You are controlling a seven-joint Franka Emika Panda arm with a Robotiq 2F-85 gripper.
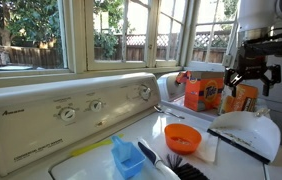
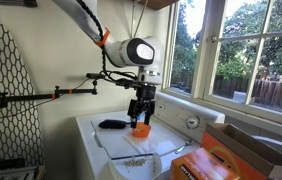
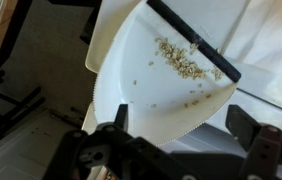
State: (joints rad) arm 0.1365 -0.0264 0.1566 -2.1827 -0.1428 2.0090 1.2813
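Note:
Next, I close my gripper on the side edge (image 1: 221, 118) (image 3: 198, 119) of the white dustpan nearest the orange bowl, close to the end of the black strip.
My gripper (image 1: 249, 78) hangs open in the air above a white dustpan (image 1: 246, 135) lying on the washer top. In the wrist view the dustpan (image 3: 166, 75) fills the middle, with a black front strip and a scatter of tan crumbs (image 3: 186, 55) near it. The gripper (image 3: 179, 125) shows both dark fingers (image 3: 243, 120) spread wide on either side of the pan's toothed edge, nothing between them. In an exterior view the gripper (image 2: 141, 115) hovers over the white dustpan, away from an orange bowl (image 2: 141, 128).
An orange bowl (image 1: 182, 137), a blue cup (image 1: 129, 158) and a black brush (image 1: 166, 162) lie on the white washer top (image 1: 91, 150). An orange box (image 1: 203, 92) stands behind by the window. The control panel (image 1: 76, 110) with knobs rises at the back.

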